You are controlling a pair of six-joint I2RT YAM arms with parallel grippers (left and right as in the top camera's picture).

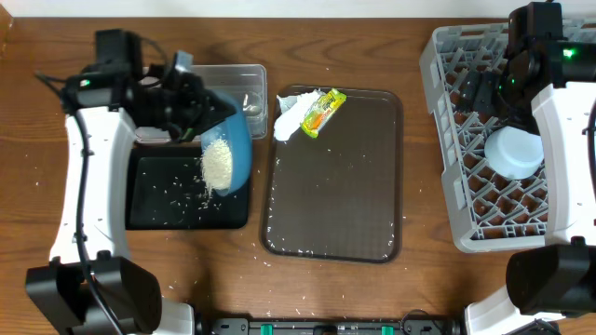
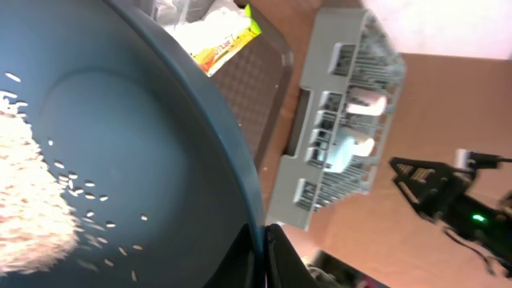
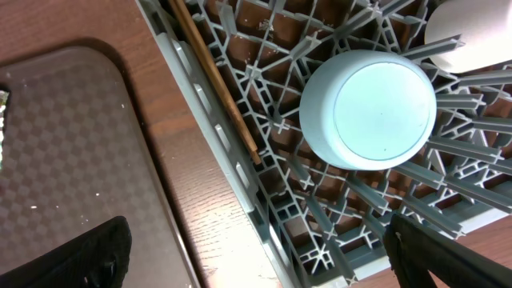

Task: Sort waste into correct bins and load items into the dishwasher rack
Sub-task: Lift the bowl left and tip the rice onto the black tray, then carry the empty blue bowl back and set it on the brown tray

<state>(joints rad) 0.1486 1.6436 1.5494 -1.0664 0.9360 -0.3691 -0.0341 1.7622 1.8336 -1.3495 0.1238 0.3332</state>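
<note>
Next, I release the large dark-blue bowl from my left gripper on the front half of the brown serving tray [image 1: 319, 209]. The bowl is now tilted over the black tray-bin.
My left gripper [image 1: 191, 116] is shut on the rim of the large dark-blue bowl [image 1: 231, 149] and holds it tilted over the black tray-bin [image 1: 149, 209]. White rice [image 1: 217, 166] slides down inside the bowl [image 2: 120, 160], and rice grains lie scattered in the bin. The clear tub [image 1: 244, 79] stands behind the bowl. A white tissue [image 1: 289, 119] and the snack wrapper [image 1: 322, 112] lie on the brown serving tray [image 1: 354, 233]. My right gripper [image 3: 256, 256] is open and empty above the grey rack [image 1: 447, 186], near its left edge. The light-blue bowl [image 3: 368, 108] sits upside down in the rack beside chopsticks [image 3: 212, 80].
Loose rice grains lie on the brown tray and on the table near its front-left corner. A white cup [image 3: 472, 36] sits in the rack behind the light-blue bowl. The rack fills the right side of the table.
</note>
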